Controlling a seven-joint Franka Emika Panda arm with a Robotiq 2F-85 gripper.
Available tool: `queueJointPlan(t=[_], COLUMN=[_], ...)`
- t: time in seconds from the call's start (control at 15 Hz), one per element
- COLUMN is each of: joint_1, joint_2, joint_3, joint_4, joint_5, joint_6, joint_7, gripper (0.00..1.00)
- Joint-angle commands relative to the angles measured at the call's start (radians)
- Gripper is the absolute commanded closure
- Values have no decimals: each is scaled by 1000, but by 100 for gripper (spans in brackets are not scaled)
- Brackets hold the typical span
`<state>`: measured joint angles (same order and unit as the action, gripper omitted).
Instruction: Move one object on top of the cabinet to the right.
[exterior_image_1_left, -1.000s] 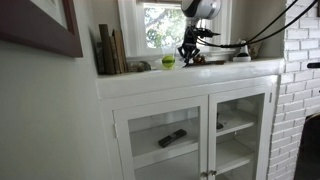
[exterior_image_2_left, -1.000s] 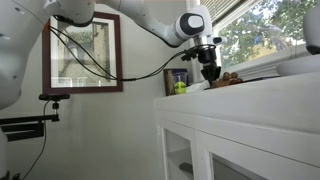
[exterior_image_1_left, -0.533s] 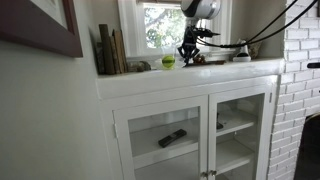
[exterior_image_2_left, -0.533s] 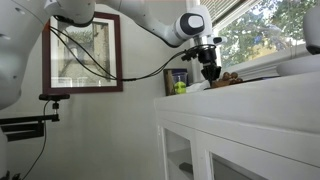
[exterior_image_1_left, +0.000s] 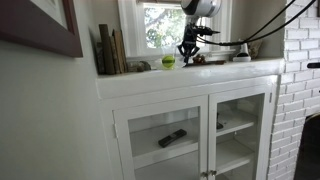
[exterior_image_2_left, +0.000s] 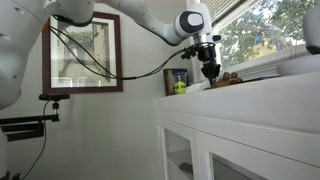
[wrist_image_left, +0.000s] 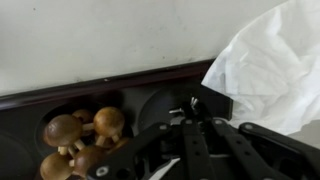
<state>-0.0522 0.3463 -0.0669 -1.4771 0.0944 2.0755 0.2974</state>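
Note:
The robot's gripper will release the small dark object in the dark tray, on the fireplace side of the brown wooden pieces (exterior_image_1_left: 212, 61).
The white cabinet (exterior_image_1_left: 190, 125) has two glass doors and a flat top ledge (exterior_image_2_left: 250, 95). My gripper (exterior_image_1_left: 188, 56) hangs just above the ledge, in front of the window, and shows in both exterior views (exterior_image_2_left: 210, 72). In the wrist view its fingers (wrist_image_left: 190, 112) are pressed together over a dark tray (wrist_image_left: 150, 105), with a small object held between them. Brown round wooden pieces (wrist_image_left: 85, 135) lie in the tray to the left of the fingers and also show in an exterior view (exterior_image_2_left: 228, 79). A green ball (exterior_image_1_left: 168, 61) sits on the ledge beside the gripper, seen in both exterior views (exterior_image_2_left: 180, 87).
Books (exterior_image_1_left: 110, 50) lean at one end of the ledge. A crumpled white sheet (wrist_image_left: 270, 65) lies next to the tray. A dark object (exterior_image_1_left: 172, 138) rests on an inner shelf. A framed picture (exterior_image_2_left: 85, 55) hangs on the wall. A brick wall (exterior_image_1_left: 300, 90) borders the cabinet.
The gripper has risen very slightly above the ledge. Nothing else has moved.

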Motion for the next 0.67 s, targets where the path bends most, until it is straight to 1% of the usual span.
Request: queueJointPlan(t=[0.0, 0.2, 0.33, 0.6], joint_1=[4, 3, -1, -27], joint_2=[-25, -63, -89, -138], joint_3=[-3, -10, -23, -65], joint_4=[16, 17, 15, -10], joint_5=[7, -1, -16, -31], joint_6=[-68, -122, -130, -107], joint_7=[24, 42, 67, 111], gripper=[98, 98, 98, 98])
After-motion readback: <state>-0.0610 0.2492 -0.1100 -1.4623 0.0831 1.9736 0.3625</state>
